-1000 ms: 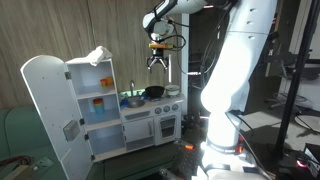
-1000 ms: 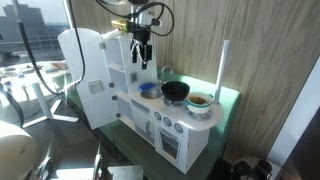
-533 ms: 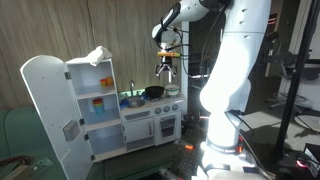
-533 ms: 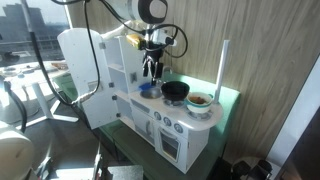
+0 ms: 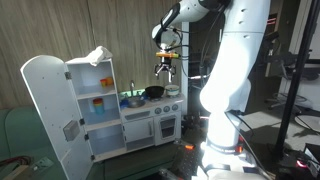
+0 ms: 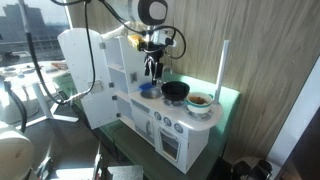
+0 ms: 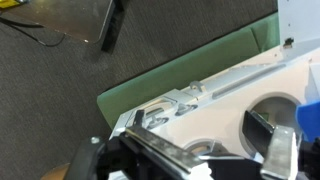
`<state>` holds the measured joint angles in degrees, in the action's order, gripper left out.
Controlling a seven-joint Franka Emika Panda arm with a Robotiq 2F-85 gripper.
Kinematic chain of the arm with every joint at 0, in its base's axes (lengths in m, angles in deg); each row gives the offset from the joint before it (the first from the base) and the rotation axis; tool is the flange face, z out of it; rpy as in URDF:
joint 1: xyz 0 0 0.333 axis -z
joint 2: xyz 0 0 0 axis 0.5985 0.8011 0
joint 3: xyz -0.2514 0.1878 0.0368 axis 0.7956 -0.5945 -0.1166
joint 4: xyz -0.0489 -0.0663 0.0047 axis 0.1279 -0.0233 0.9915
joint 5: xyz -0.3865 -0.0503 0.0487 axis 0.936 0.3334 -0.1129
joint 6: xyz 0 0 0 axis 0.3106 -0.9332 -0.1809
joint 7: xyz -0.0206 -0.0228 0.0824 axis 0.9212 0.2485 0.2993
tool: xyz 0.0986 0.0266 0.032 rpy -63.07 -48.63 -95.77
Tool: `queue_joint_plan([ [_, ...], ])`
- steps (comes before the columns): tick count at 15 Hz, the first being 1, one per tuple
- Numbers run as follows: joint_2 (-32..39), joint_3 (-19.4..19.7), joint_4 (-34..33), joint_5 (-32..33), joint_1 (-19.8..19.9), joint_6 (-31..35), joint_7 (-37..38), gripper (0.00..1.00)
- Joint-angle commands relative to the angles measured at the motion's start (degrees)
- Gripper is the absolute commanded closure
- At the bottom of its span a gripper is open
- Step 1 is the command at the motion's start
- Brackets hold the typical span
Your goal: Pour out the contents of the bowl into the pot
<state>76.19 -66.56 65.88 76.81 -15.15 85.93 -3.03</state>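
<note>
I should move my gripper next to the pale bowl's rim [image 5: 171, 85], beside the small black pot, and close it there.
The small black pot [image 5: 153, 92] [image 6: 175, 91] sits on top of the white toy kitchen [image 5: 150, 125] [image 6: 165, 125]. A pale bowl [image 6: 199, 102] with brownish contents stands right beside it, and shows in the other exterior view too [image 5: 172, 91]. My gripper [image 5: 165, 68] [image 6: 152, 68] hangs above the counter, near the pot and sink, touching nothing. In the wrist view the gripper [image 7: 200, 125] is open and empty over the white counter [image 7: 215, 100]. I cannot make out the pot or the bowl in that view.
The kitchen's tall cupboard door [image 5: 45, 105] [image 6: 75, 50] stands open. A blue item [image 6: 147, 89] lies by the small faucet [image 7: 160, 100]. A green mat [image 7: 180, 60] lies under the kitchen. A white light bar [image 6: 222, 65] stands behind the bowl.
From a second ago to half a second ago the gripper came down and moved closer to the kitchen counter. Since then it has moved only slightly.
</note>
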Motion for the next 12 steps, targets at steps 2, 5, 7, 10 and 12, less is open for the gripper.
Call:
queue_joint_plan([
  [2,7.45,1.6,-7.09,-3.61,1.33,7.9,7.16,0.0],
  [5,12.56,3.42,-10.54,-1.92,2.62,11.71,12.87,0.0],
  [7,15.09,4.84,-11.51,-1.12,3.34,13.76,16.81,0.0],
  [10,19.11,6.91,-12.4,-1.04,4.2,16.77,22.97,0.0],
  [12,21.49,8.06,-13.34,-2.7,5.11,17.42,26.63,0.0],
])
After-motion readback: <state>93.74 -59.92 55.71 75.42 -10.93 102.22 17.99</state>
